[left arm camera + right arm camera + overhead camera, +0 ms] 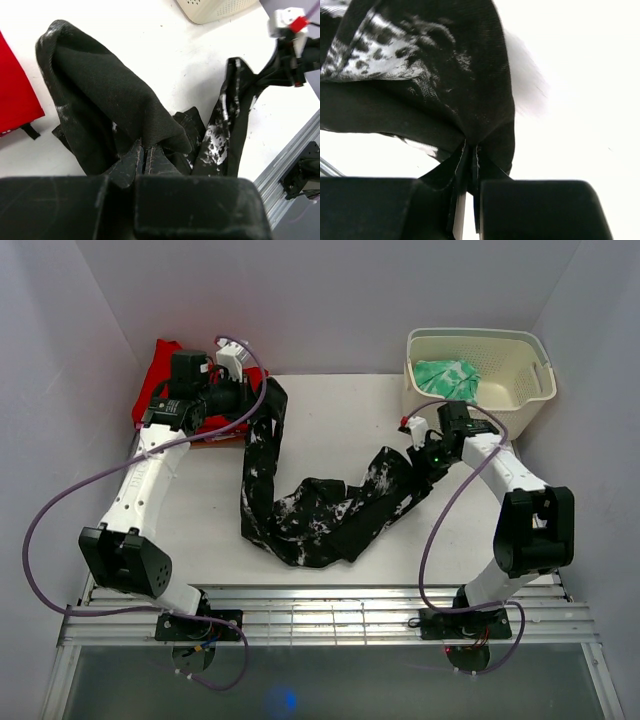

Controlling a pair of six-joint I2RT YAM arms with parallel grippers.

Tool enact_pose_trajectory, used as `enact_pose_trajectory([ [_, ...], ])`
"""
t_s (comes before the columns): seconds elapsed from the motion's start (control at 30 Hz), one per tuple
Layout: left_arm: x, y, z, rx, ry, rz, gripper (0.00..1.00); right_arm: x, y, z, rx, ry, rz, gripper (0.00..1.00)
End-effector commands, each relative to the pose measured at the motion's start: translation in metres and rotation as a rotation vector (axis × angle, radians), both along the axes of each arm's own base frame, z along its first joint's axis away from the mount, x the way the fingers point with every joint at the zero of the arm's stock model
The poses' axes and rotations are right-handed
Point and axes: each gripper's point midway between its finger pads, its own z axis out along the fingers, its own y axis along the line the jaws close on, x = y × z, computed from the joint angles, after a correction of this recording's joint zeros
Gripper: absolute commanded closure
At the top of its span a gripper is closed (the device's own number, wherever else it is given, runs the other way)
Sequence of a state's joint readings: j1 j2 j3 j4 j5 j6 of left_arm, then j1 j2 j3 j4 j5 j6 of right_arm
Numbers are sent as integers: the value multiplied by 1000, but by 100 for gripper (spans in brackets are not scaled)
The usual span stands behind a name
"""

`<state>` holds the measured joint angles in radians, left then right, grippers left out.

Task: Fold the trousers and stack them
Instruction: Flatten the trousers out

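Observation:
I should release the black trousers' end with my left gripper on the white table (257,472) just in front of the red garment.
The black trousers with white splatter (310,510) lie in a U shape across the white table, bunched at the near middle. My left gripper (262,400) is shut on one end of them at the far left, next to the red garment; in the left wrist view its jaws (143,152) pinch a dark fold (100,95). My right gripper (420,462) is shut on the other end at the right; in the right wrist view its jaws (470,150) clamp black cloth (420,85) lifted off the table.
A plain red garment (158,375) lies at the far left under the left arm. A cream basket (520,390) at the far right holds a green patterned cloth (447,376). Walls close in left, right and behind. A metal rail (320,615) runs along the near edge.

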<state>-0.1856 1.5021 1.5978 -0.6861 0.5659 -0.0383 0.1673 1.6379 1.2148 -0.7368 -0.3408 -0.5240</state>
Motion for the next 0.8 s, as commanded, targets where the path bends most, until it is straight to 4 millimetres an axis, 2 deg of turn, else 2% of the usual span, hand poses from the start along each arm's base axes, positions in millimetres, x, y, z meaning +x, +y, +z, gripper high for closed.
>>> enact_pose_trajectory([
  [0.0,11,-8,11,-53,-21,-17,100,5,-41,21,-56,-55,-43,92],
  [0.07,17,-20,5,-87,8,-88,100,-1,-56,22,-46,-21,-84,92],
  [0.1,20,-24,17,-105,-9,-107,100,-1,-76,23,-40,-5,-139,92],
  [0.17,25,-34,16,-139,11,-158,100,-10,-93,20,-70,30,-145,92],
  [0.2,28,-35,21,-145,3,-164,100,-12,-105,16,-115,37,-157,87],
  [0.23,31,-36,19,-146,8,-163,100,-15,-107,16,-123,32,-143,72],
  [0.27,33,-37,16,-149,18,-169,100,-20,-106,16,-124,20,-94,64],
  [0.3,36,-39,8,-149,38,-173,100,-23,-101,27,-106,-21,-68,53],
  [0.33,37,-39,3,-150,51,-175,100,-26,-86,35,-37,-47,-22,25],
  [0.37,37,-40,-1,-153,61,-179,100,-28,-76,42,-8,-68,14,18],
  [0.4,37,-41,-4,-157,69,-186,100,-36,-67,52,13,-84,58,15],
  [0.43,38,-41,-9,-155,78,-184,100,-43,-44,57,55,-87,127,14],
  [0.47,38,-41,-12,-154,86,-179,100,-48,-34,60,65,-87,164,14],
  [0.53,39,-40,-14,-146,84,-175,100,-74,2,57,84,-57,287,16],
  [0.57,40,-40,-14,-144,84,-174,100,-83,11,55,84,-59,327,17],
  [0.6,41,-40,-15,-141,85,-173,100,-100,18,41,79,-17,364,17],
  [0.63,41,-39,-15,-137,85,-169,100,-109,33,34,50,-25,426,19],
  [0.77,46,-37,-18,-125,86,-151,100,-133,54,0,-48,4,504,20],
])
